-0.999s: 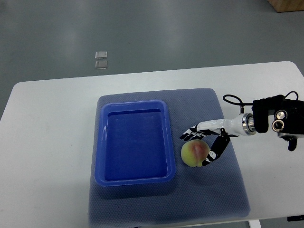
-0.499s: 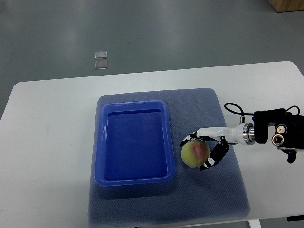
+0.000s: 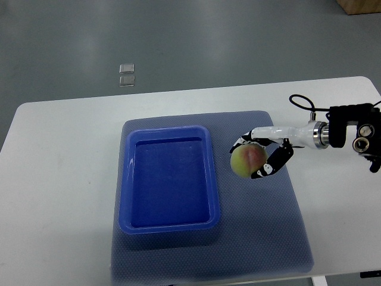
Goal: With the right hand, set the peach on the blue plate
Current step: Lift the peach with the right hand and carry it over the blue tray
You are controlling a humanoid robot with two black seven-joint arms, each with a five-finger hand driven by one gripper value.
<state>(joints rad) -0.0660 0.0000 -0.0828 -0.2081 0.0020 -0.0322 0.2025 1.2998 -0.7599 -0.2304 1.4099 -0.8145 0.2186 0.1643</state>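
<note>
Next, my right gripper sets the peach down near the middle of the blue plate (image 3: 173, 164), a little toward the clear squares.
A yellow-green peach (image 3: 246, 160) with a pink blush is held just right of the blue plate (image 3: 127, 179), a deep rectangular tray lying on a blue-grey mat. My right hand (image 3: 255, 156) comes in from the right edge and is shut on the peach, fingers curled over its top and its right side. The peach appears lifted off the mat, near the tray's upper right corner. Nothing lies inside the tray. The left arm does not show.
The blue-grey mat (image 3: 268, 232) covers the middle of a white table (image 3: 59, 179). The right wrist housing and its cable (image 3: 351, 128) sit over the table's right side. Two small clear squares (image 3: 126, 75) lie on the grey floor beyond the table.
The right hand closed around the peach, then carried it up the picture, toward the table's far side, and slightly right, off the mat. The arm followed.
</note>
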